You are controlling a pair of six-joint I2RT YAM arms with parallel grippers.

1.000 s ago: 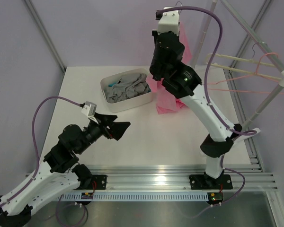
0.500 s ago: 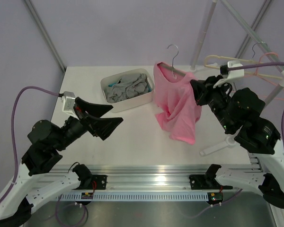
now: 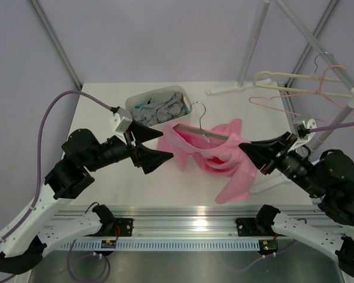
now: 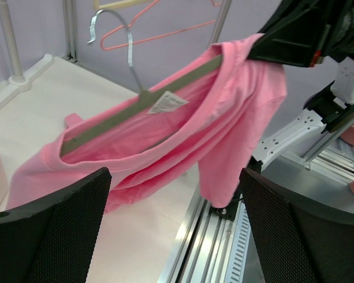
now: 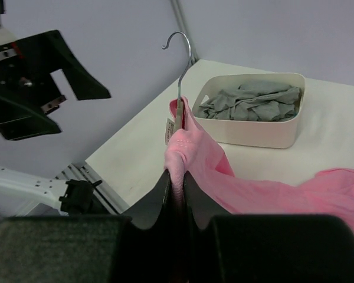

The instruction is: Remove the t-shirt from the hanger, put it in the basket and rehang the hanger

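The robot's right gripper is holding the pink t-shirt's shoulder over the end of the hanger, so the left gripper needs to grip the hanger (image 3: 197,130) next to its hook and pull it out.
The pink t-shirt (image 3: 224,159) hangs on the dark grey hanger (image 3: 207,135), which tilts in the air over the table's front half. Its hem trails on the table. My right gripper (image 3: 243,147) is shut on the shirt's shoulder, where the hanger's end runs under the fabric. In the right wrist view the jaws pinch the pink t-shirt (image 5: 192,147) below the silver hook (image 5: 183,50). My left gripper (image 3: 168,145) stands open beside the shirt's other shoulder, apart from it. The left wrist view shows the t-shirt (image 4: 183,141) and the hanger (image 4: 135,106) ahead of the wide left gripper (image 4: 177,236).
A white tub (image 3: 143,101) of grey clothes (image 3: 162,111) stands behind the left gripper. At the right, a rack holds a cream hanger (image 3: 283,78) and a thin pink wire hanger (image 3: 283,109). The rack's white foot (image 3: 230,90) lies at the back. A metal rail (image 3: 183,213) edges the front.
The right arm has brought the hanger and t-shirt down and toward the left and front of the table. The left gripper has moved up and right, close to the shirt.
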